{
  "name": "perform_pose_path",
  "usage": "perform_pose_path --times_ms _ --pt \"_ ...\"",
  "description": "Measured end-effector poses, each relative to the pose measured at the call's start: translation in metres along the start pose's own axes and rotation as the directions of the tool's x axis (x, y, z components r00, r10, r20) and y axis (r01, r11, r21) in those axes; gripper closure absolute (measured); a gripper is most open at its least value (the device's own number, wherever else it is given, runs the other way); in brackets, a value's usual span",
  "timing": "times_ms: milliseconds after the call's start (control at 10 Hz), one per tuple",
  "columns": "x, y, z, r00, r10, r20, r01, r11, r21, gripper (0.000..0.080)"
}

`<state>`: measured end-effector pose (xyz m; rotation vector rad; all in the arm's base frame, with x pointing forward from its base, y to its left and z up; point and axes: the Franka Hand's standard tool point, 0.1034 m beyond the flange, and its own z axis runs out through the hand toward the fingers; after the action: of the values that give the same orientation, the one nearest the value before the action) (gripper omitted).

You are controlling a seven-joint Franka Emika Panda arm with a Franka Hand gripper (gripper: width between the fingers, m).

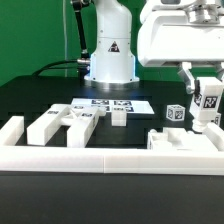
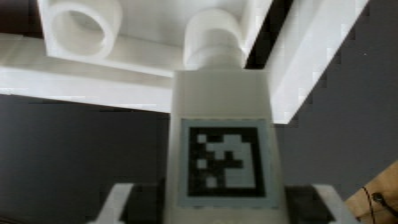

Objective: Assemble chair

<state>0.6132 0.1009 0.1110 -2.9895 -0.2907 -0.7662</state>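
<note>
Next, my gripper lets go of the tagged white post, upright on the flat white chair slab (image 1: 207, 142) (image 2: 214, 25) next to its round hole.
My gripper (image 1: 207, 108) is at the exterior view's right, shut on a white chair post (image 1: 209, 100) with a black-and-white tag. It holds the post upright just above a flat white chair slab (image 1: 180, 140). In the wrist view the post (image 2: 222, 120) runs between my fingers (image 2: 134, 205). Its round end (image 2: 214, 45) sits close to the slab (image 2: 107, 65), beside a round hole (image 2: 80, 28). I cannot tell whether they touch. Other white chair pieces (image 1: 60, 124) lie at the exterior view's left. A small block (image 1: 118, 116) and a tagged cube (image 1: 175, 113) lie nearer the middle.
The long low white border rail (image 1: 100, 160) runs along the table's front, with a raised end (image 1: 12, 130) at the exterior view's left. The marker board (image 1: 105, 103) lies in front of the robot base (image 1: 110, 65). The table top is black.
</note>
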Motion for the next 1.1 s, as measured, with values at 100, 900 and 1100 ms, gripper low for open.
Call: perform_pose_path --times_ms 100,900,1100 --pt "0.0 0.0 0.001 1.0 -0.001 0.001 0.001 1.0 0.0 0.0508" --pt "0.013 0.001 0.017 1.0 -0.018 -0.025 0.017 1.0 -0.002 0.0508" --pt "0.009 0.0 0.02 1.0 -0.018 -0.019 0.018 1.0 -0.002 0.0508"
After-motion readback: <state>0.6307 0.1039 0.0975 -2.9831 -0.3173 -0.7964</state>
